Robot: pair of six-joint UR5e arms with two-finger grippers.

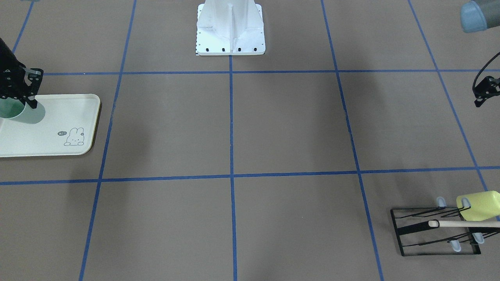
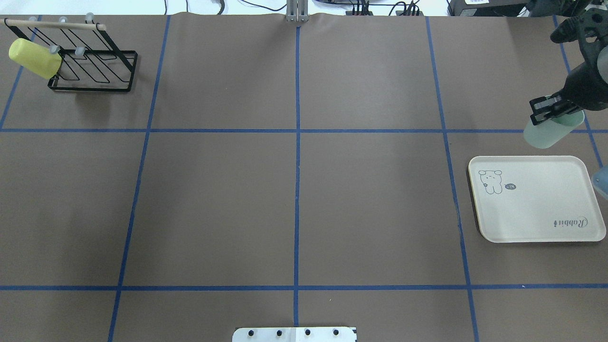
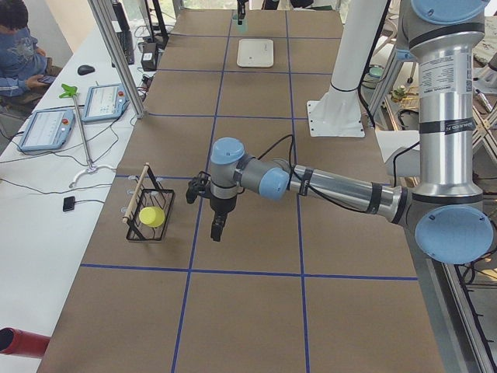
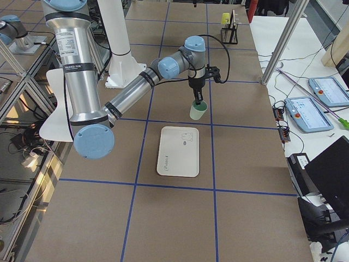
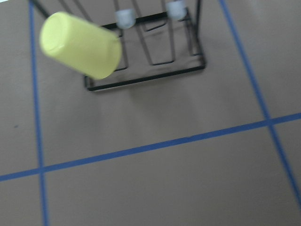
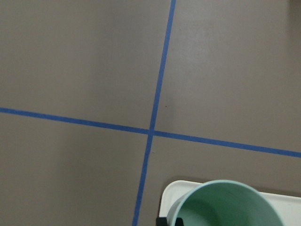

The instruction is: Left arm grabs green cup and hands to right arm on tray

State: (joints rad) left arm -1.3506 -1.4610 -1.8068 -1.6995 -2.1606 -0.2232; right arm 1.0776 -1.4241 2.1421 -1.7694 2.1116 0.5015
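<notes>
The robot's right gripper will set the green cup down on the cream tray (image 1: 49, 135) close beside the bunny drawing.
My right gripper (image 1: 25, 102) is shut on the rim of the pale green cup (image 1: 27, 112). It holds the cup upright, a little above the cream tray (image 1: 58, 117). The overhead view shows the same grip (image 2: 546, 111) on the green cup (image 2: 551, 132), next to the tray (image 2: 536, 223). The right wrist view shows the cup's open rim (image 6: 225, 202) over a tray corner (image 6: 165, 200). My left gripper (image 3: 217, 228) hangs empty beside the wire rack (image 3: 147, 214), far from the cup. Only part of it shows at the front-facing view's right edge (image 1: 481, 97), so I cannot tell whether it is open.
A black wire rack (image 2: 90, 71) with a wooden bar stands at the far left corner. A yellow-green cup (image 2: 33, 58) hangs on it and also shows in the left wrist view (image 5: 80, 44). The robot's white base (image 1: 230, 31) is at the middle of the table's edge.
</notes>
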